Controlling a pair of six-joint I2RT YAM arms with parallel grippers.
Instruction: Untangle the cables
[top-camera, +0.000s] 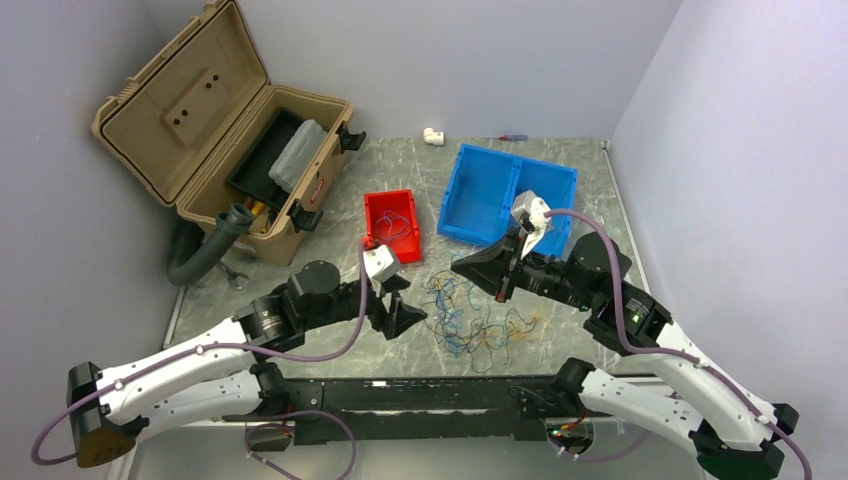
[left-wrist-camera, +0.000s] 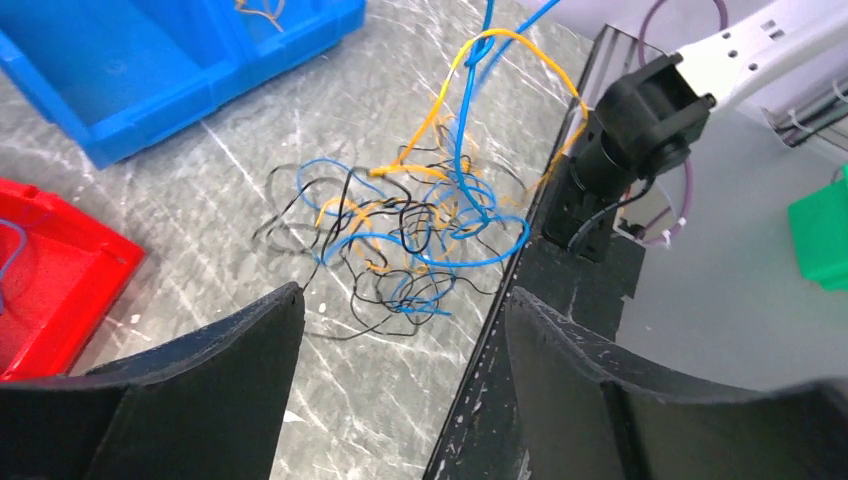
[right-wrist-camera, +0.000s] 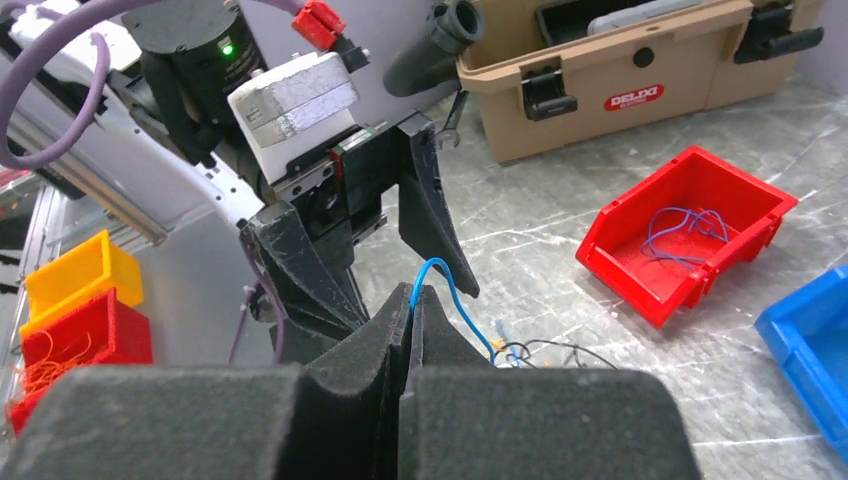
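Note:
My left gripper needs to take the yellow wire's hanging side (left-wrist-camera: 432, 112) and pull it away from my right gripper, because the raised blue wire loops around the yellow wire.
The cables (top-camera: 478, 322) lie as a tangle of blue, yellow-orange and black wires on the grey table in front of the arms. In the left wrist view the tangle (left-wrist-camera: 420, 235) lies just beyond my open, empty left gripper (left-wrist-camera: 405, 295), and some blue and yellow strands rise from it. My left gripper (top-camera: 412, 300) is left of the tangle. My right gripper (top-camera: 462, 266) hangs above the tangle's far side. It (right-wrist-camera: 410, 295) is shut on one blue wire (right-wrist-camera: 455, 300), which arcs down to the pile.
A red bin (top-camera: 392, 225) holding a few blue-purple wires stands behind the tangle, and a blue bin (top-camera: 505, 195) is to its right. An open tan toolbox (top-camera: 230, 150) sits at the back left. The black base rail (top-camera: 420, 395) borders the tangle's near side.

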